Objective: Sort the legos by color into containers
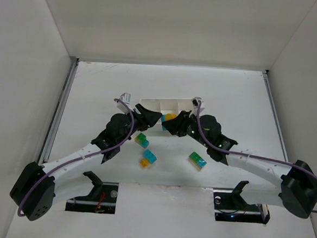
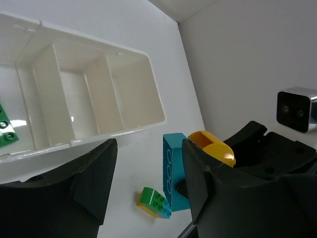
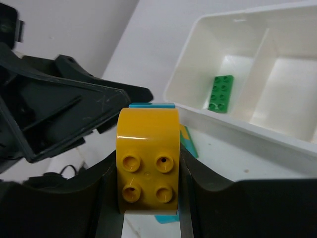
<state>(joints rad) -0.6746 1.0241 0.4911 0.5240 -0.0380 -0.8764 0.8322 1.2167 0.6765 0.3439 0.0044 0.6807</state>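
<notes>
The robot's right gripper should release the joined yellow and cyan legos between the fingers of its left gripper (image 1: 158, 118). The legos now hang just beside that gripper.
My right gripper (image 3: 147, 184) is shut on a yellow lego (image 3: 147, 158), studs facing the camera, with a cyan lego (image 3: 148, 105) joined behind it. In the left wrist view this cyan lego (image 2: 174, 171) and the yellow lego (image 2: 213, 146) hang beside the right finger of my left gripper (image 2: 148, 186), which is open and holds nothing. Both grippers meet just in front of the white tray of containers (image 1: 159, 103). One green lego (image 3: 221, 93) lies in an end compartment. On the table lie stacks of two or three colours (image 1: 142, 140): cyan-yellow (image 1: 148, 158) and green-cyan-yellow (image 1: 197, 160).
White walls enclose the table at the back and on both sides. The tray's (image 2: 124, 131) other two compartments show nothing inside. A small green, cyan and yellow stack (image 2: 154, 202) lies below the left gripper.
</notes>
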